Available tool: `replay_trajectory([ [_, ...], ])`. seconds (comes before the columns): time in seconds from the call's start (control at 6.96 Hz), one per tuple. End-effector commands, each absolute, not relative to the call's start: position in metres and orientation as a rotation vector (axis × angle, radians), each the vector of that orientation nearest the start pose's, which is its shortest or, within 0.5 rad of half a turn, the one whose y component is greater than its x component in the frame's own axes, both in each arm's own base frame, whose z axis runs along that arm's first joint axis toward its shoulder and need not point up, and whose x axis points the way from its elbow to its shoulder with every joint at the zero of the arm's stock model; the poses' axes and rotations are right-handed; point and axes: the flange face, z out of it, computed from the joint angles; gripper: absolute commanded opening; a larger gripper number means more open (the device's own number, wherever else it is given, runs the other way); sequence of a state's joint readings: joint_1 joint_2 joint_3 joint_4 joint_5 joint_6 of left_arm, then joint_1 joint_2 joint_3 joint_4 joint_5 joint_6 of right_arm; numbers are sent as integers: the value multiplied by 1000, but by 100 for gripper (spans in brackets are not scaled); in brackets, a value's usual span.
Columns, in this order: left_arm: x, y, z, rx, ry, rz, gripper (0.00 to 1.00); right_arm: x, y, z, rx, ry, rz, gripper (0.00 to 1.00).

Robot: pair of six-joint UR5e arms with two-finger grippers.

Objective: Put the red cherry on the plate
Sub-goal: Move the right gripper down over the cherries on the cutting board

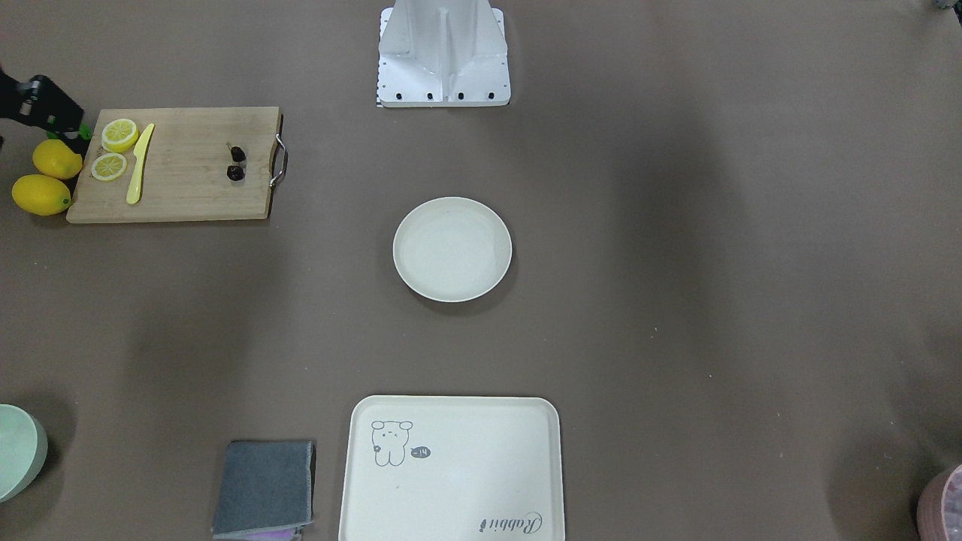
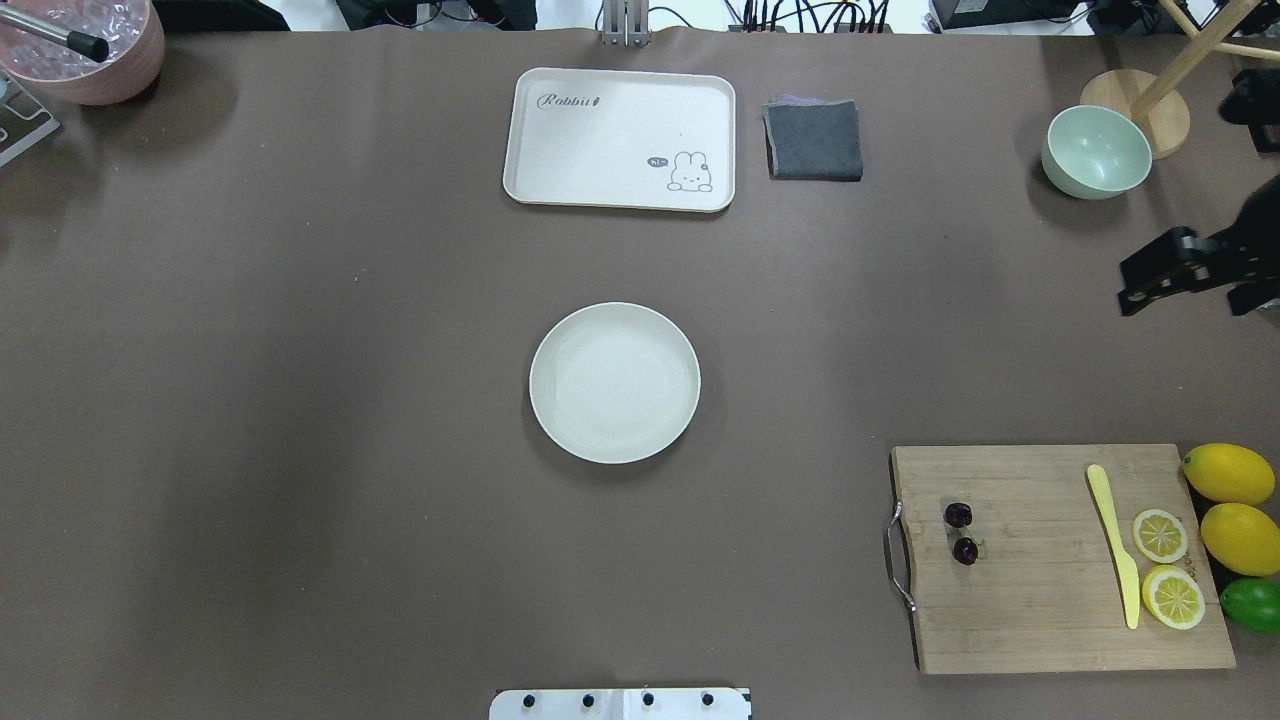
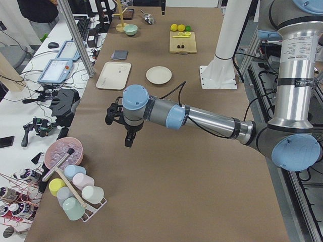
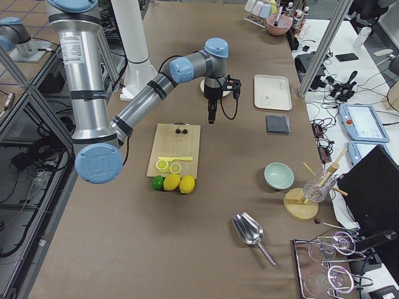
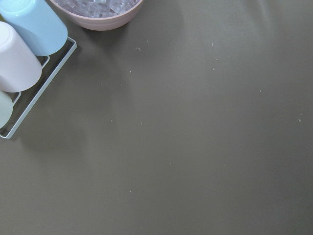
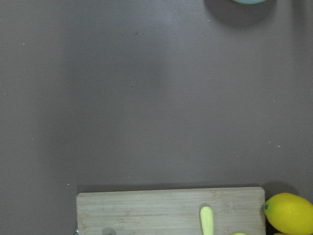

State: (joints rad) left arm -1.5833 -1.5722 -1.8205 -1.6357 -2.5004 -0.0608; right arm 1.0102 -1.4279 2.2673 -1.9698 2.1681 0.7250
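The robot's right gripper will close on the red cherry's green stem (image 1: 237,162), between the dark fruits at the handle end of the wooden cutting board.
The red cherry (image 2: 961,532), a pair of tiny dark fruits, lies on the handle end of a wooden cutting board (image 2: 1040,600), also seen from the front (image 1: 235,163). The round cream plate (image 2: 614,383) sits at the table's middle with nothing on it. My right gripper (image 2: 1125,295) hangs high above the table beyond the board, apart from the cherry. Its fingers (image 4: 212,115) are spread wide apart and hold nothing. My left gripper (image 3: 128,142) hovers over the table's left part, far from both the cherry and the plate, and is empty; I cannot tell whether it is open or closed.
On the board lie a yellow knife (image 2: 1115,560) and two lemon slices (image 2: 1160,535). Two lemons (image 2: 1228,473) and a lime (image 2: 1252,604) lie beside it. A rabbit tray (image 2: 620,140), grey cloth (image 2: 814,140), green bowl (image 2: 1096,150), pink bowl (image 2: 85,50) and the robot base (image 1: 443,52) stand around.
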Motion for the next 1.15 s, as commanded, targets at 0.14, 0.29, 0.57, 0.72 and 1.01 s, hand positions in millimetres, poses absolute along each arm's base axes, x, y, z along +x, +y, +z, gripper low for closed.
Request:
replay_trajectory([
  [0.14,-71,-481,519,274,923,53,99,-298,-334,294,14,-697,75,100],
  [0.29,-71,-481,520,272,922,52,99,-318,-303,319,36,-705,133,99],
  [0.57,-73,-477,519,275,923,50,99,-344,-278,361,57,-700,147,96],
  [0.72,-76,-476,518,281,920,45,99,-370,-284,392,81,-744,188,90],
  [1.01,-83,-475,516,292,918,34,99,-375,-284,429,94,-782,186,87],
])
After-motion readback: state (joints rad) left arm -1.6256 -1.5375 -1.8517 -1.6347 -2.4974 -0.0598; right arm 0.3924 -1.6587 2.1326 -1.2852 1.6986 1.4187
